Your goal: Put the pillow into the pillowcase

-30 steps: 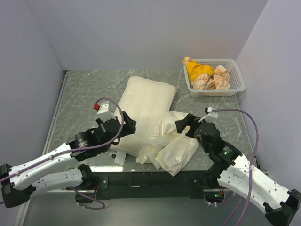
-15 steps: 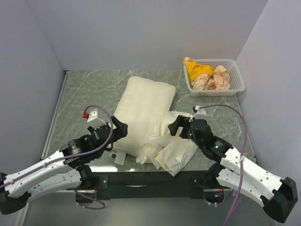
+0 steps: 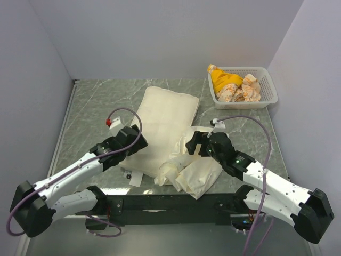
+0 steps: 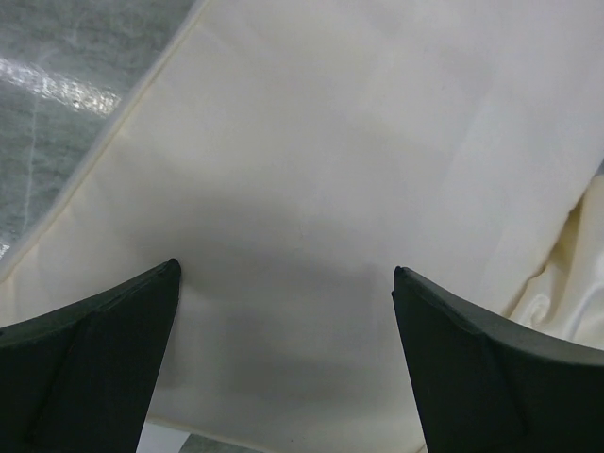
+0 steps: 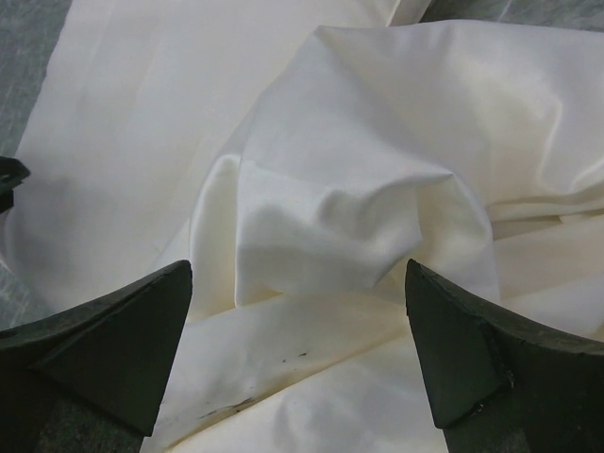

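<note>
My right gripper should close on the pillowcase's loose edge (image 3: 187, 170) (image 5: 307, 381) next to the small dark stains, on the near side of the bulging fold.
The pillow (image 3: 162, 125) lies flat on the table, plump and cream-white, plain side up. The pillowcase (image 3: 200, 165) is a crumpled limp cream sack that overlaps the pillow's near right corner. My left gripper (image 3: 139, 143) is open at the pillow's near left edge; the left wrist view shows its jaws spread wide just over the pillow (image 4: 311, 170). My right gripper (image 3: 193, 145) is open over the pillowcase's folds; the right wrist view shows its jaws wide apart above a bulging fold of pillowcase (image 5: 359, 217), with the pillow (image 5: 142, 123) behind.
A white basket (image 3: 266, 101) with a yellow cloth and wrapped items stands at the back right. The table (image 3: 96, 106) is grey marble, walled at left, back and right. A small white tag (image 3: 135, 179) lies by the pillow's near corner.
My left gripper moved a little to the left and came down towards the pillow's near left edge. My right gripper moved left, further over the pillowcase. Both stayed open.
</note>
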Robot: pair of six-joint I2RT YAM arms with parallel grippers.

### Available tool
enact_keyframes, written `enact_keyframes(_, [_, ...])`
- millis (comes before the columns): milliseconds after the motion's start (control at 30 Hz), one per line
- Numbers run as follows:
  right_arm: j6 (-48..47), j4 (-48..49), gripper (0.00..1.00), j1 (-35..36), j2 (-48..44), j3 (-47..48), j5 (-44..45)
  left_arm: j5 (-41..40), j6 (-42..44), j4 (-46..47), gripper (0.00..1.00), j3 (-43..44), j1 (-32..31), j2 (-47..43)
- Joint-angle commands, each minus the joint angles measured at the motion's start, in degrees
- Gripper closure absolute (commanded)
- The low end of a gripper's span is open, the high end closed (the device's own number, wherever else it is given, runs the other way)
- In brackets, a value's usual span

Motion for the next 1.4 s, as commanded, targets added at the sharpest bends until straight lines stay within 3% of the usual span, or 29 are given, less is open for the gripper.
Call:
enact_keyframes(0, [-0.62,2.52,0.00,0.10,1.62,0.70,-0.45,5.26,0.77,7.49,0.01,-1.46,0.23,4.70])
enact_keyframes(233, [-2.20,-0.29,0.00,6.05,-1.10,0.96,2.45,0.86,-0.20,8.28,0.01,-0.06,1.20,14.54])
enact_keyframes(300, [-2.55,-1.52,0.00,7.83,-0.93,1.57,3.78,3.49,0.50,10.13,0.08,-0.93,5.14,16.21])
enact_keyframes(333, [-2.55,-2.66,0.00,9.31,-0.67,2.10,4.65,5.33,1.63,11.45,0.38,-1.20,6.98,17.70])
enact_keyframes(367, [-2.81,-2.93,0.00,9.85,-0.32,2.02,5.27,8.57,2.25,14.07,0.52,-1.46,10.39,18.33])
enact_keyframes(400, [-3.08,-3.02,0.00,10.12,-0.40,2.10,5.36,9.47,2.69,14.97,0.81,-1.47,11.91,18.94])
enact_keyframes(433, [-3.34,-2.67,0.00,10.38,-0.40,1.93,5.19,10.09,3.22,15.24,0.97,-0.94,13.49,20.25])
enact_keyframes(467, [-3.60,-2.41,0.00,10.56,-0.49,1.93,4.06,10.09,3.31,14.11,0.99,0.02,16.38,20.88])
enact_keyframes(667, [-5.63,-1.44,0.00,12.14,0.30,3.07,1.68,9.39,5.77,12.34,0.99,9.77,31.04,23.51])
enact_keyframes(833, [-7.12,-2.49,0.00,14.33,4.16,5.88,1.23,15.79,12.26,10.85,0.98,28.12,36.71,32.11])
enact_keyframes(867, [-7.38,-3.02,0.00,14.86,4.69,6.23,1.50,16.50,13.24,9.89,0.93,33.46,36.80,33.18])
enact_keyframes(933, [-7.65,-4.33,0.00,16.79,5.66,6.41,2.28,18.95,15.00,7.78,0.46,36.40,36.71,33.37])
enact_keyframes(1000, [-7.04,-5.91,0.00,18.20,5.67,5.98,3.51,19.67,14.83,8.21,0.08,34.40,35.48,30.39])
enact_keyframes(1133, [-4.14,-7.41,0.00,22.41,5.22,3.00,5.63,15.91,14.57,5.07,0.06,26.67,28.64,18.99])
enact_keyframes(1267, [1.30,-11.28,0.00,26.10,6.45,2.19,9.92,8.01,10.62,4.08,0.07,12.91,14.26,9.39])
enact_keyframes(1367, [4.99,-13.47,0.00,28.65,7.60,1.67,13.52,5.18,3.24,3.37,0.10,2.89,6.84,3.14])
